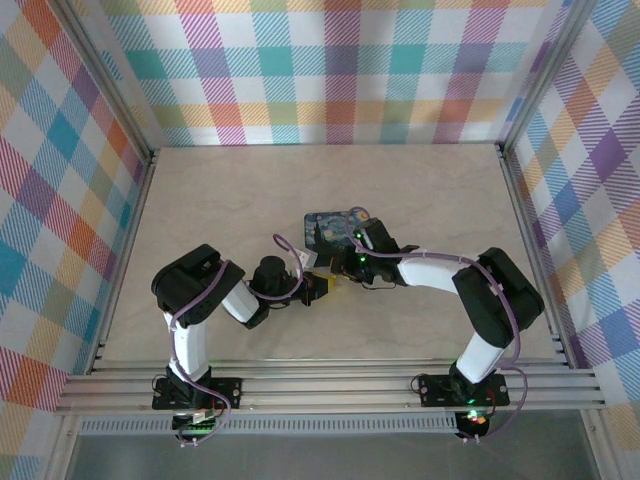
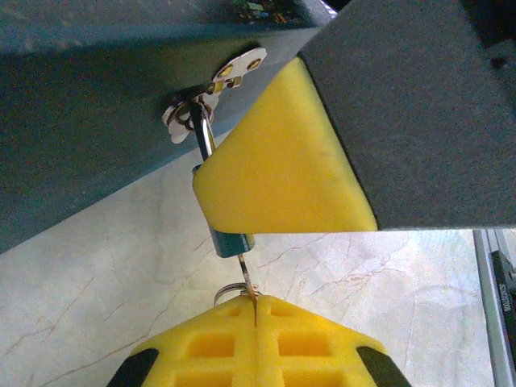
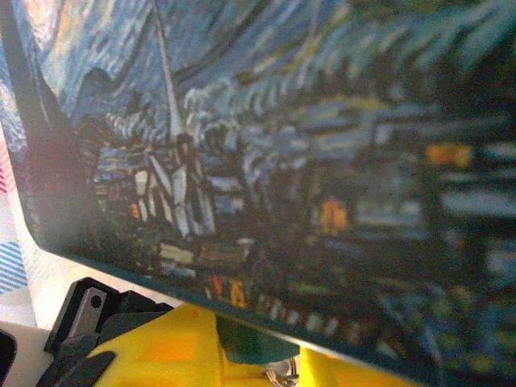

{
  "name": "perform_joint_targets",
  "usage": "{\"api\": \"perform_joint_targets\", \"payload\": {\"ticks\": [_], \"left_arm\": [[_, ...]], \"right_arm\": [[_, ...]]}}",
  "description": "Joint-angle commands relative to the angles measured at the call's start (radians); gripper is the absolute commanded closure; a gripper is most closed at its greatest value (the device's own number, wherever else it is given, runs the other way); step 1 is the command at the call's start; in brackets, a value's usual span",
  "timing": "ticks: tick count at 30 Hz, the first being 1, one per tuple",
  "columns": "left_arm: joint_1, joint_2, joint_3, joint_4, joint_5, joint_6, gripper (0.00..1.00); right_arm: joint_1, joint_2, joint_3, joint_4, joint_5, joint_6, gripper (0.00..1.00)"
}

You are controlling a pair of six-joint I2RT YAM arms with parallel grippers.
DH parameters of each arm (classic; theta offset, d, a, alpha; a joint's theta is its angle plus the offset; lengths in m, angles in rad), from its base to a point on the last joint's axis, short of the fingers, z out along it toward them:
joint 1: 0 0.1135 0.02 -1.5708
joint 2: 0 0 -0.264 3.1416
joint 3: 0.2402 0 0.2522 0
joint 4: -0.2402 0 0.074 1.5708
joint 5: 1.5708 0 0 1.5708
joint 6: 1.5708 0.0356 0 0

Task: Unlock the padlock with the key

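Note:
My left gripper is holding the key low, well below the padlock's bottom. Next, I open it and take the key closer to the padlock (image 2: 245, 271) before I turn it.
The box (image 1: 328, 228), dark blue with a starry-night print, rests on the table at its middle, my right gripper's (image 1: 350, 250) fingers around its padlock. Seen close in the right wrist view, the box (image 3: 306, 145) stands above that gripper's yellow pads (image 3: 161, 351). In the left wrist view the box's dark edge (image 2: 89, 121) runs across the top, with the right gripper's yellow finger (image 2: 274, 169) beside it. The padlock (image 2: 231, 240), blue with a slim metal shackle, hangs at the box's edge from a small metal latch. My left gripper (image 2: 256, 318) is shut on the key's thin lower end.
The pale marble-look table (image 1: 250, 190) is boxed in by plaid walls at the left, back and right. Aluminium rails (image 1: 330, 385) run along the near edge by both arm bases. The two grippers meet close together at mid-table.

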Motion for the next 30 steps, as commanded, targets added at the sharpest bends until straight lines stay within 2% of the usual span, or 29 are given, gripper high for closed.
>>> {"api": "perform_joint_targets", "payload": {"ticks": [1, 3, 4, 6, 7, 11, 15, 20, 22, 24, 30], "left_arm": [[0.005, -0.012, -0.029, -0.111, 0.018, 0.027, 1.00], [0.005, -0.026, -0.033, -0.122, 0.007, 0.033, 1.00], [0.005, -0.038, -0.037, -0.129, -0.008, 0.035, 0.95], [0.005, -0.064, -0.049, -0.143, -0.037, 0.039, 0.74], [0.005, -0.082, -0.054, -0.155, -0.049, 0.041, 0.67], [0.012, -0.146, -0.081, -0.178, -0.073, 0.005, 0.52], [0.023, -0.177, -0.103, -0.146, -0.059, -0.108, 0.51], [0.028, -0.131, -0.110, 0.020, -0.014, -0.290, 0.58], [0.026, -0.105, -0.116, 0.101, -0.028, -0.347, 0.59], [0.024, -0.082, -0.117, 0.155, -0.047, -0.378, 0.59], [-0.004, -0.061, -0.088, 0.162, -0.066, -0.385, 0.59]], "right_arm": [[0.001, 0.033, -0.006, -0.021, -0.047, 0.039, 0.84], [0.002, 0.032, -0.007, -0.022, -0.048, 0.050, 0.89], [0.002, 0.030, -0.010, -0.023, -0.048, 0.061, 0.92], [0.002, 0.021, -0.019, -0.023, -0.042, 0.096, 0.98], [0.002, 0.012, -0.030, -0.021, -0.030, 0.129, 1.00], [0.004, -0.033, -0.060, -0.011, 0.026, 0.223, 1.00], [0.007, -0.062, -0.043, -0.065, 0.061, 0.249, 1.00], [0.015, -0.067, -0.027, -0.089, 0.068, 0.279, 1.00], [0.020, -0.064, -0.023, -0.091, 0.069, 0.286, 1.00], [0.025, -0.063, -0.019, -0.097, 0.071, 0.293, 1.00], [0.030, -0.057, -0.016, -0.100, 0.070, 0.301, 1.00]]}}
